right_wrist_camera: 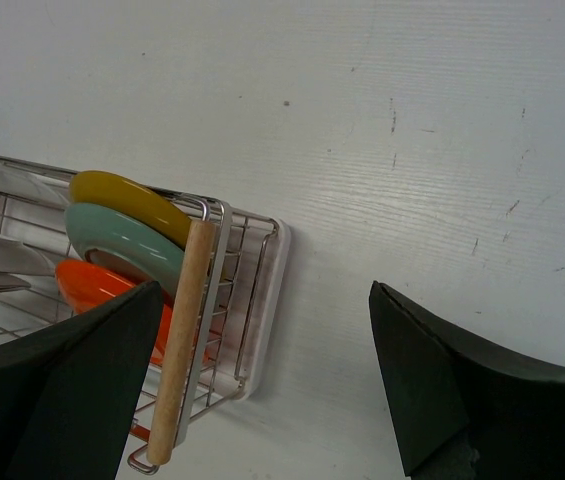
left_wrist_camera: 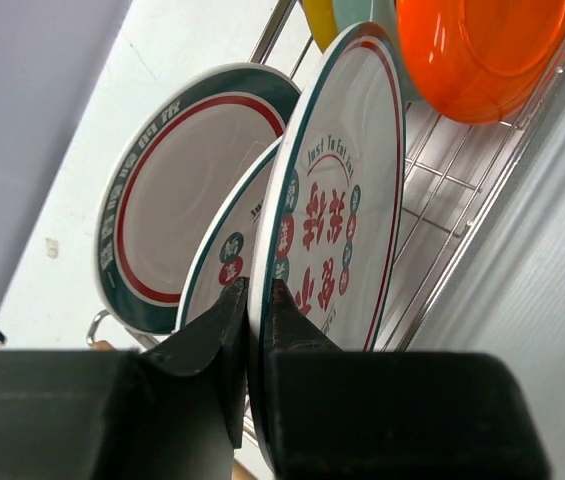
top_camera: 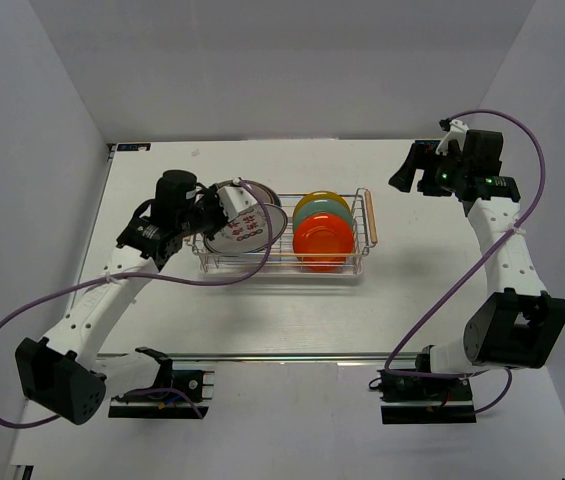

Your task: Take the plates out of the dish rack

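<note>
My left gripper is going to set the white plate on the table [top_camera: 146, 237] under its forearm, between the dish rack and the wall.
The silver wire dish rack [top_camera: 282, 268] stands mid-table with a wooden handle [top_camera: 369, 217] at its right end. At that end stand the orange plate [top_camera: 324, 242], the teal plate [top_camera: 334, 212] and the yellow plate [top_camera: 314, 199]. My left gripper [left_wrist_camera: 254, 296] is shut on the upper rim of a white plate [left_wrist_camera: 347, 190] with red marks, which leans at the rack's left end. Behind it stand a second marked plate [left_wrist_camera: 224, 262] and a plate with a dark-green band [left_wrist_camera: 177, 190]. My right gripper [top_camera: 412, 175] hangs open over bare table to the right of the rack.
A purple cable [top_camera: 232, 281] from the left arm loops along the rack's front. White walls close in the table on the left, back and right. A metal bar [top_camera: 262, 357] runs along the near edge between the arm bases.
</note>
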### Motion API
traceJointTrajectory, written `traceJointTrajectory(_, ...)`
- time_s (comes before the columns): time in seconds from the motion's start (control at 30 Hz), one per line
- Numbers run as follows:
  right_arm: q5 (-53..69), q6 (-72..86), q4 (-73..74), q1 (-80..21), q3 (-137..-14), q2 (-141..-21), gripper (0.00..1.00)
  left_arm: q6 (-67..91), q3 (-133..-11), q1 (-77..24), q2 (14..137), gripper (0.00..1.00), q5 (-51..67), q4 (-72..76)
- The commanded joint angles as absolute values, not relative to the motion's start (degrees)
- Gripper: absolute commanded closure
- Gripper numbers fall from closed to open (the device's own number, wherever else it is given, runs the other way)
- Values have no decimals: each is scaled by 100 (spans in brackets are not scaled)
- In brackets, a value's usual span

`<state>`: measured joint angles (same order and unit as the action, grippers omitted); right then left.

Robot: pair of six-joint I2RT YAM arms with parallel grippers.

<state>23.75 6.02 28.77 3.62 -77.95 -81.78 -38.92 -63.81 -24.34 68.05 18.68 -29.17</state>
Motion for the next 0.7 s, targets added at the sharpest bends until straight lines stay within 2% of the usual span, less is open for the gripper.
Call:
traceJointTrajectory(0.0, 2364, 642, 2812, 369, -8042, -8042, 11, -4349, -6662, -2426, 6434, 88, 2118, -2892)
traceJointTrajectory(0.17, 2312, 633, 2769, 369, -8016, -7981, 11, -4754, -6645, -2426, 6249, 100, 2109, -2935)
traceJointTrajectory(0.4, 2259, 606, 2742, 369, -8016, -7919, 11, -5405, -6723, -2426, 5881, 100, 2618, -2953)
traceJointTrajectory(0.67, 2180, 484, 2742, 369, -8025, -7805, 11, -4801, -7267, -2426, 5844, 100, 2892, -2611)
